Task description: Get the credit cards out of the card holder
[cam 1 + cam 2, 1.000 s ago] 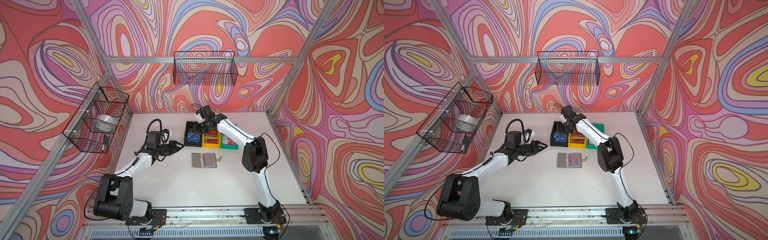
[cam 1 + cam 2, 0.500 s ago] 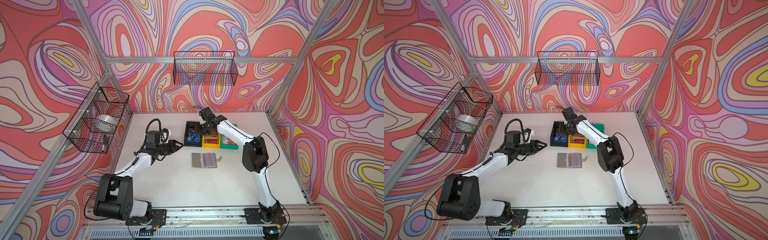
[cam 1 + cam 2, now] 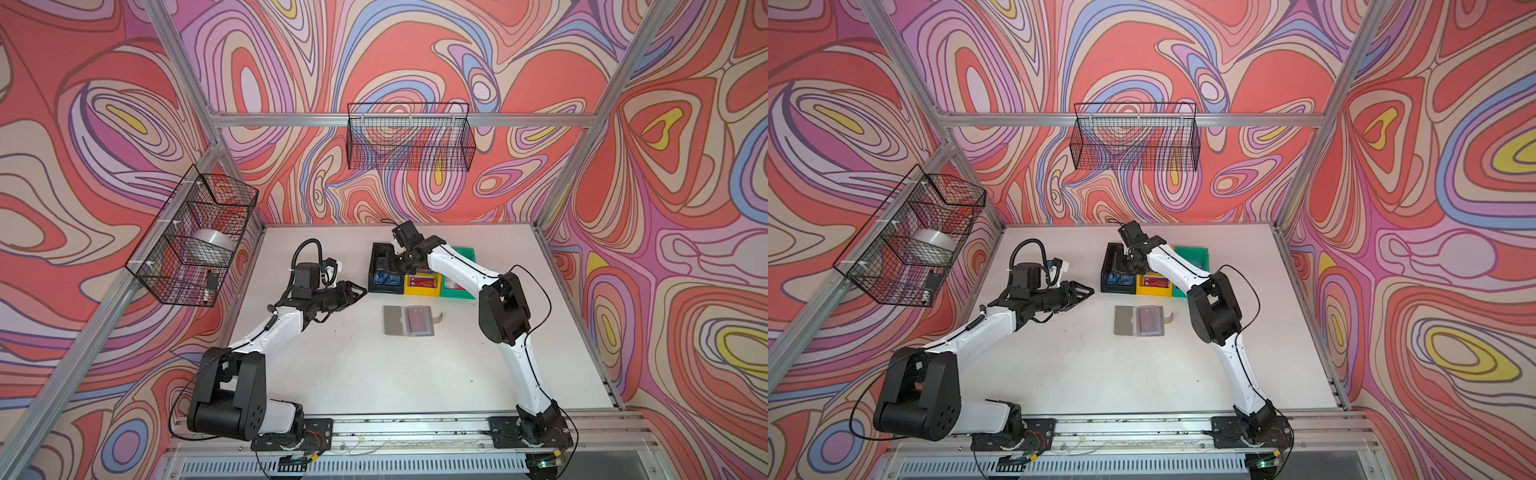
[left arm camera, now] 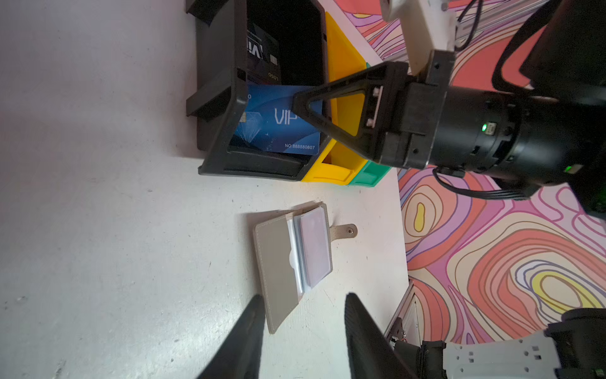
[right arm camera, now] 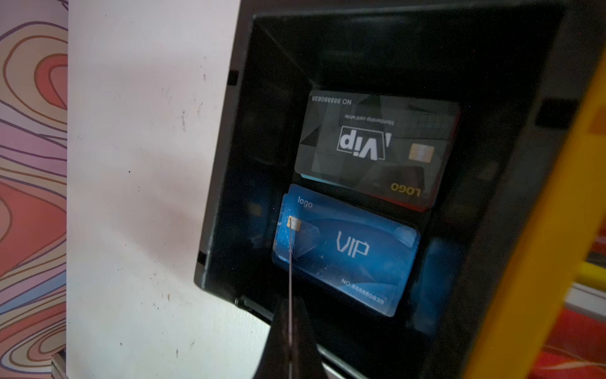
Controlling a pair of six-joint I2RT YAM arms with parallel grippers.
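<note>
Next, I let go of the blue VIP credit card with my right gripper in the black bin with the other blue card (image 3: 387, 280) (image 5: 337, 251).
The grey card holder (image 3: 409, 320) (image 3: 1138, 320) (image 4: 278, 262) lies open on the white table, its clear sleeves (image 4: 314, 246) facing up. My right gripper (image 3: 390, 266) (image 3: 1126, 266) (image 4: 296, 105) (image 5: 290, 315) is shut on a dark blue "VIP" credit card (image 4: 272, 121). It holds that card over the black bin (image 3: 376, 257) (image 4: 223, 108), and the right wrist view sees it edge-on. A black card (image 5: 377, 147) and another blue card (image 5: 347, 249) lie in that bin. My left gripper (image 3: 361, 293) (image 3: 1088, 291) (image 4: 301, 300) hovers open and empty just left of the holder.
A yellow bin (image 3: 422, 291) with a red card (image 3: 423, 282) and a green bin (image 3: 465, 254) stand right of the black bin. Wire baskets hang on the back wall (image 3: 409, 137) and the left wall (image 3: 191, 237).
My right gripper has shifted a little lower over the black bin with the card in it. The left arm and the card holder have not moved.
</note>
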